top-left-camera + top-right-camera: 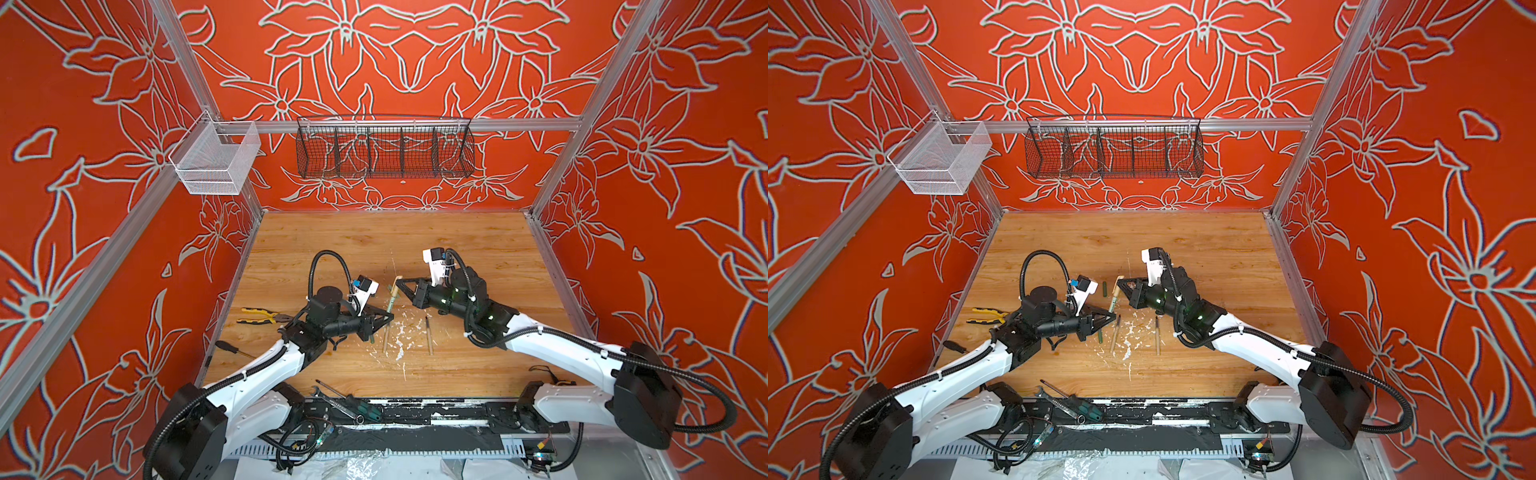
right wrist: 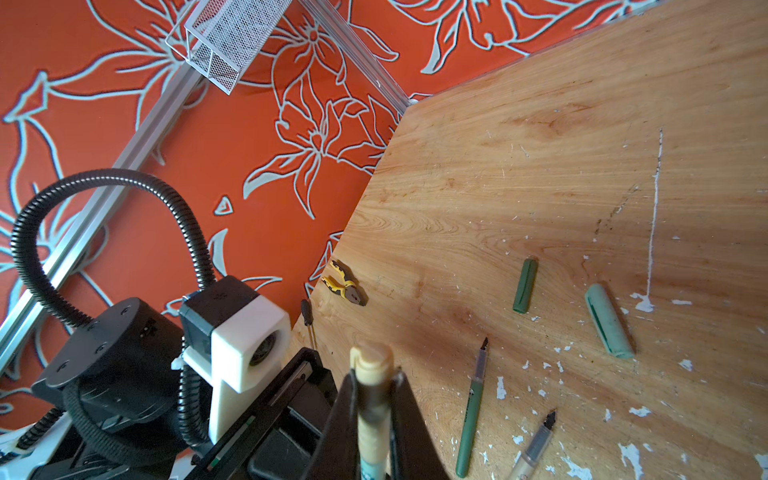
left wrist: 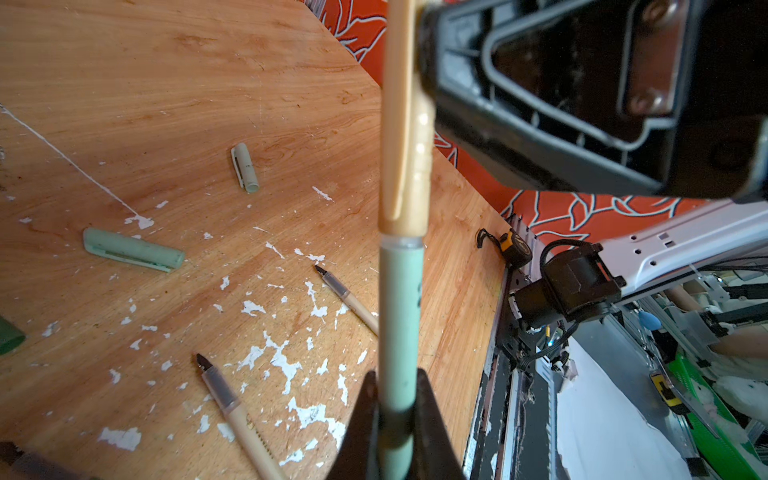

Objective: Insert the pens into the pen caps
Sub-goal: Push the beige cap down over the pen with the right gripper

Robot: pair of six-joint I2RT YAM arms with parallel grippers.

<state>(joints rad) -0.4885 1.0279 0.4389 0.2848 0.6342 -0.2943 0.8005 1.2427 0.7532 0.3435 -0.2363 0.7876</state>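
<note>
My right fingertips pinch the beige pen cap crosswise; I should open, take the cap's closed end (image 2: pixel 372 353) deeper, then press it home.
My left gripper (image 3: pixel 397 378) is shut on the barrel of a pale green pen (image 3: pixel 400 316). A beige pen cap (image 3: pixel 405 158) sits over that pen's tip, and my right gripper (image 2: pixel 374 374) is shut on this cap (image 2: pixel 371 361). In both top views the capped pen (image 1: pixel 391 300) (image 1: pixel 1113 301) hangs between the two grippers above mid-table. On the table lie two beige pens (image 3: pixel 232 411) (image 3: pixel 351 301), a dark green pen (image 2: pixel 469 424), a pale green cap (image 3: pixel 133 249), a greyish cap (image 3: pixel 245 167) and a dark green cap (image 2: pixel 525 286).
Yellow-black pliers (image 1: pixel 259 316) and a black-handled screwdriver (image 1: pixel 232 349) lie at the table's left edge. A wrench and screwdriver (image 1: pixel 336 401) rest at the front edge. White paint flecks (image 1: pixel 401 336) dot the wood. A black wire basket (image 1: pixel 384 151) and a white mesh basket (image 1: pixel 216 160) hang on the rails.
</note>
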